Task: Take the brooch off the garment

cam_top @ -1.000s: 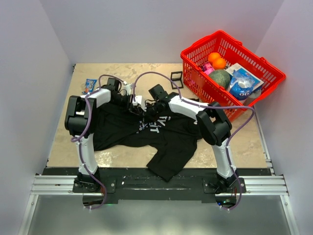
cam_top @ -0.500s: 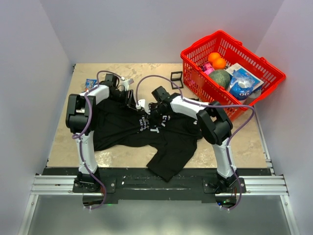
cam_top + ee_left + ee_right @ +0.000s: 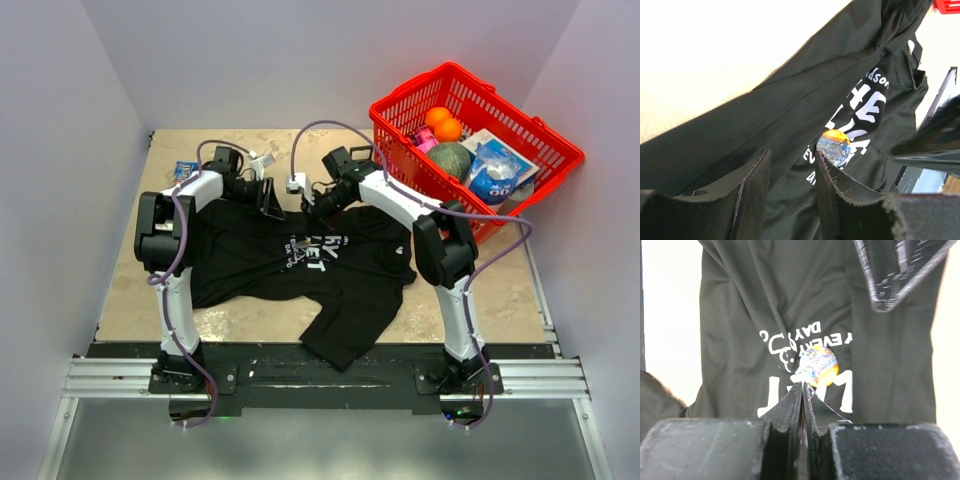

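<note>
I need to next move my left gripper to the brooch among the T-shirt's white lettering and close it on the brooch's blue edge [image 3: 301, 243] [image 3: 828, 152], opposite its orange part.
The garment [image 3: 250, 262] is a black T-shirt with white lettering, spread across the table's middle. The brooch [image 3: 818, 365] is a small round blue-and-orange piece lying among the chest lettering. It also shows in the left wrist view, brooch [image 3: 834, 146], beside my finger. In the top view it is a small spot among the lettering. My right gripper [image 3: 803, 384] hangs above the shirt's far edge near the lettering, right gripper [image 3: 312, 203], shut, its tips only covering the brooch's lower edge. My left gripper [image 3: 792, 152] stands open over the far edge of the shirt's body, left gripper [image 3: 268, 195], with fabric seen between its fingers and the brooch just by the right fingertip.
A red basket [image 3: 400, 150] at the back right holds oranges, a green melon and a blue packet. A black wire cube frame [image 3: 361, 160] stands just left of it. A small blue packet [image 3: 185, 172] lies at the far left. Side walls close in.
My right gripper has drawn back from the chest lettering toward the collar and far side. The left gripper shifted slightly farther away. The bunched shirt front now lies flatter, lettering showing.
</note>
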### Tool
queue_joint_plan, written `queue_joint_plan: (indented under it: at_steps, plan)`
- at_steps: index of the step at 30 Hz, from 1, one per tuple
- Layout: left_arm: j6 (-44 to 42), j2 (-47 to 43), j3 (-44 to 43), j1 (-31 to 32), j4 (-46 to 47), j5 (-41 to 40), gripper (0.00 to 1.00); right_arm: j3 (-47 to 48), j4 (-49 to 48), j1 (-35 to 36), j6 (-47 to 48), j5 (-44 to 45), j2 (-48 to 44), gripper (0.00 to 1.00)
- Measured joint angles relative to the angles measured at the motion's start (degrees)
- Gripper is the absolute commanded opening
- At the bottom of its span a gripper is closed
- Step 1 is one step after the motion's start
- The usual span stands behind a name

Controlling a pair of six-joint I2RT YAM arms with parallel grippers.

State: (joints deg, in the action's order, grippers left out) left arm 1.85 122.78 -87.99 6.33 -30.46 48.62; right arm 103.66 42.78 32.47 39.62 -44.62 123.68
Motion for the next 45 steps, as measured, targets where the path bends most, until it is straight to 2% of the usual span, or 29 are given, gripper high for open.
queue_joint_plan:
  at_steps: [6,11,19,24,30,45]
  plan:
    - [0.0,0.0,0.0,0.0,0.0,0.5,0.45,-0.1,-0.1,1.3,-0.6,0.5,5.7,0.07]
    - [0.0,0.0,0.1,0.0,0.0,0.7,0.45,-1.0,-0.2,1.7,-0.6,1.7,6.6,0.07]
    - [-1.9,-1.1,3.0,0.2,-0.4,6.3,0.38,-2.4,-0.5,1.7,-0.6,3.1,6.4,0.07]
    - [-2.6,-2.5,7.3,0.8,-0.6,9.7,0.40,-4.5,0.1,1.7,-0.5,3.1,4.4,0.07]
    - [-3.0,-2.7,7.6,1.3,-0.9,12.1,0.41,-5.1,-1.8,1.7,-2.9,2.3,1.1,0.07]
    - [2.1,0.7,7.6,2.2,-0.3,12.2,0.48,-4.4,-6.3,4.7,-5.2,9.0,5.4,0.07]
